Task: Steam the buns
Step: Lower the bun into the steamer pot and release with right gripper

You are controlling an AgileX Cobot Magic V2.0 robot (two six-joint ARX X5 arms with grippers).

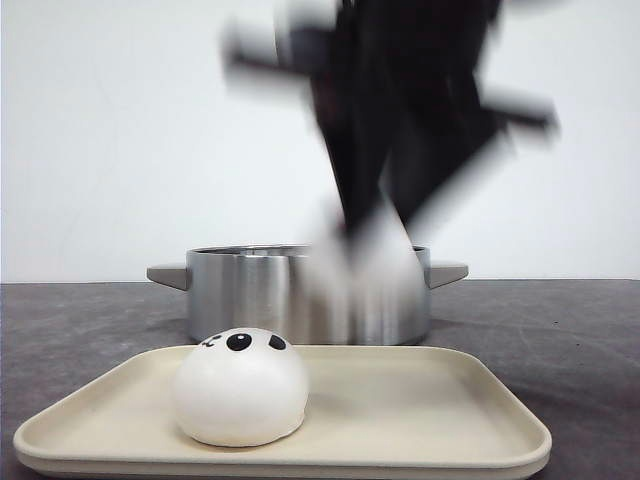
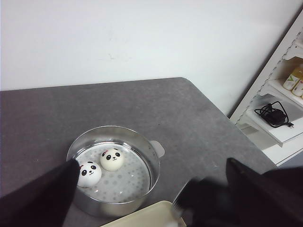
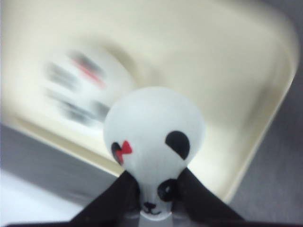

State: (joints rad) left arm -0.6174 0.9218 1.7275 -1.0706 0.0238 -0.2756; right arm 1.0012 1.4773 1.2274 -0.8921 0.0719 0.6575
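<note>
My right gripper is to let go of the bun with the red bow inside the steel steamer pot (image 1: 357, 250), beside the other buns.
One panda bun (image 1: 240, 388) sits on the left part of the cream tray (image 1: 420, 420). Two more buns (image 2: 112, 159) (image 2: 89, 173) lie in the steel steamer pot (image 2: 152, 158). My right gripper (image 3: 154, 182) is shut on a fourth bun (image 3: 154, 127) with a red bow, squeezing its lower face, above the tray (image 3: 227, 71). The tray bun shows as a blur (image 3: 80, 85) below it. In the front view the right arm and its held bun (image 1: 360, 270) are a blur in front of the pot (image 1: 250, 290). My left gripper (image 2: 151, 208) is open and empty, above the pot's near side.
The pot stands just behind the tray on the grey table. A white shelf unit (image 2: 279, 118) with a black cable and bottles stands past the table's far right edge. A corner of the tray (image 2: 147, 215) shows beside the pot.
</note>
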